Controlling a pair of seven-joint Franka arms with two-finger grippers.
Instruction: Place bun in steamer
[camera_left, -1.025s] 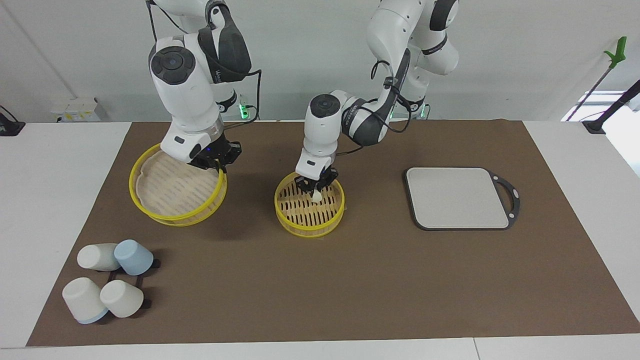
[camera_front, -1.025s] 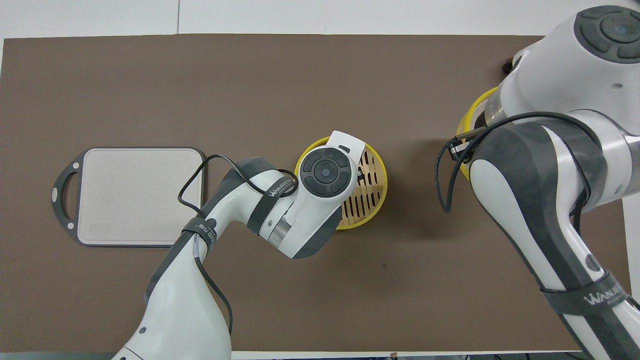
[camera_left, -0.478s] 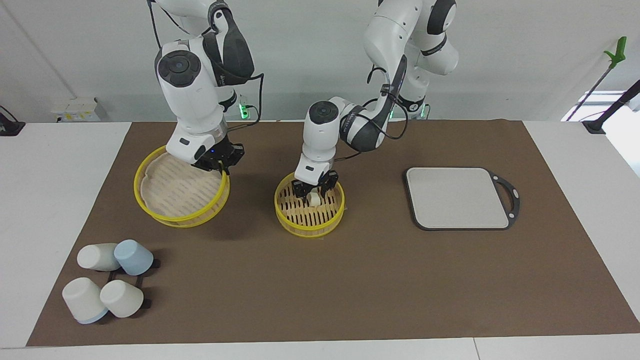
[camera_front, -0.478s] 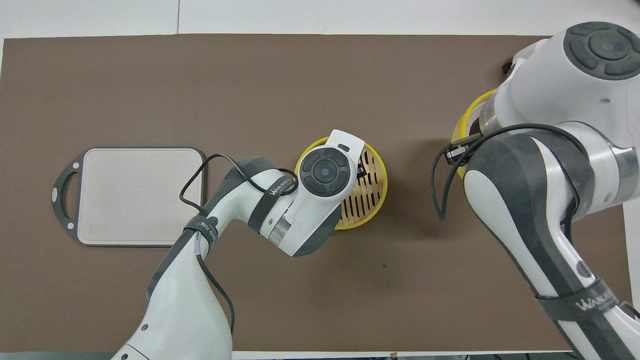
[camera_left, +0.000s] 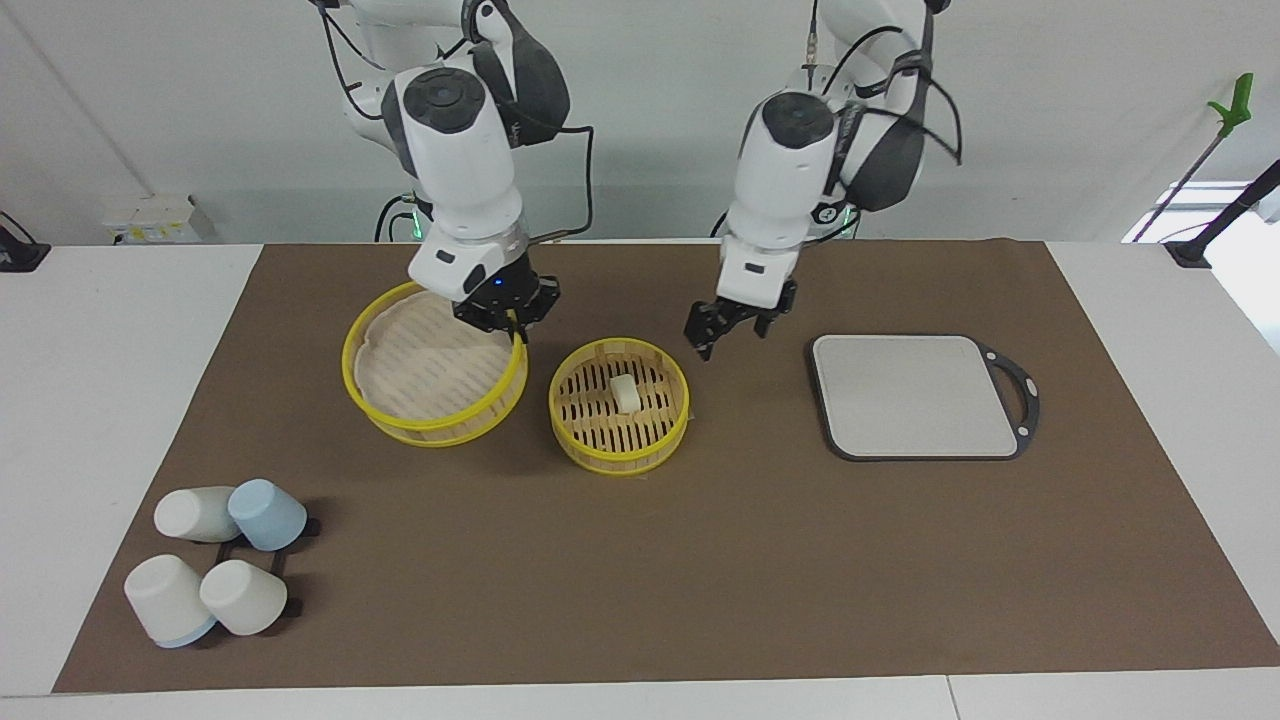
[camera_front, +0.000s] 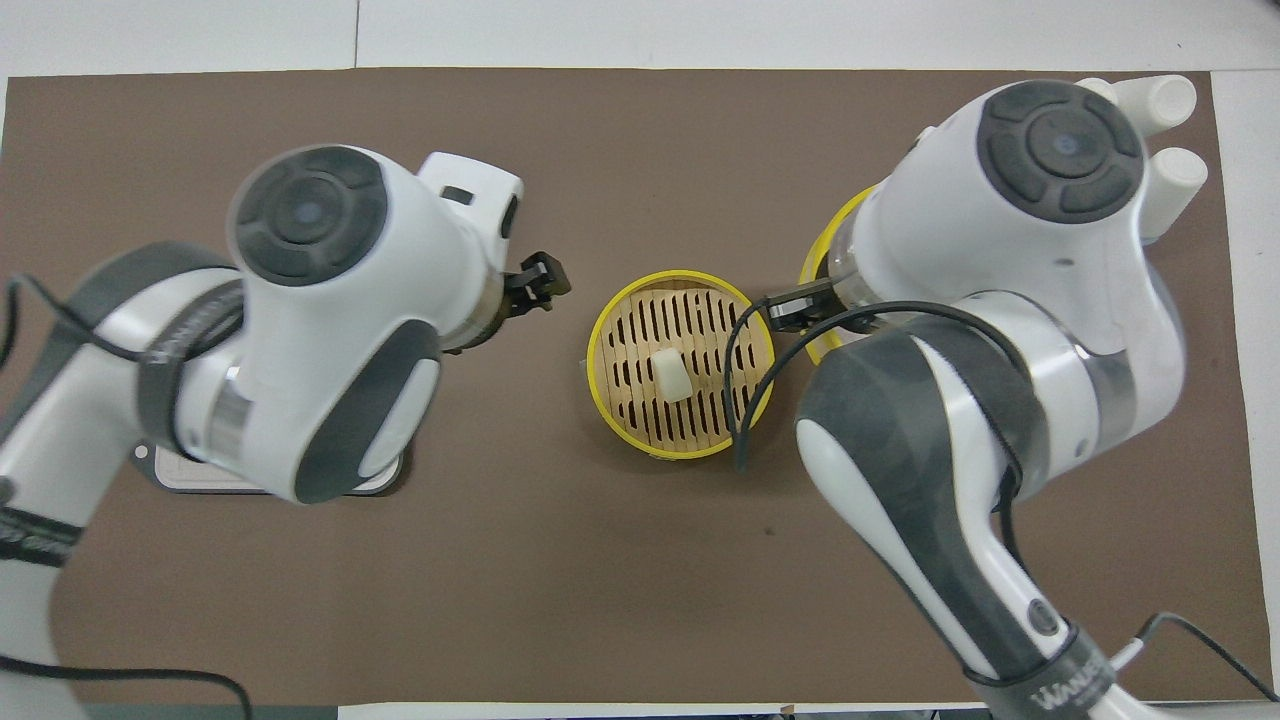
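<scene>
The lid, now tilted well above the mat, is to go on the yellow-rimmed steamer (camera_front: 684, 359), covering the cream-white bun. Next, my right gripper lets go of it there.
The steamer (camera_left: 618, 438) (camera_front: 600, 385), a round bamboo basket with yellow rims, stands mid-mat. The cream-white bun (camera_left: 626, 393) (camera_front: 670, 375) lies on its slatted bottom, free of any gripper. My left gripper (camera_left: 722, 328) (camera_front: 540, 285) is open and empty, raised over the mat between the steamer and the grey board. My right gripper (camera_left: 497, 315) is shut on the rim of the steamer's lid (camera_left: 430, 375) and holds it tilted, well above the mat, beside the steamer toward the right arm's end. In the overhead view only a sliver of the lid's rim (camera_front: 822, 245) shows under the right arm.
A grey board (camera_left: 915, 395) with a dark handle lies toward the left arm's end of the table; the left arm hides most of it in the overhead view. Several white and pale-blue cups (camera_left: 215, 560) (camera_front: 1160, 100) lie at the mat's corner farthest from the robots, at the right arm's end.
My left gripper let go of the bun in the steamer, rose and drew back toward the board. My right gripper carried the lid from the right arm's end toward the steamer.
</scene>
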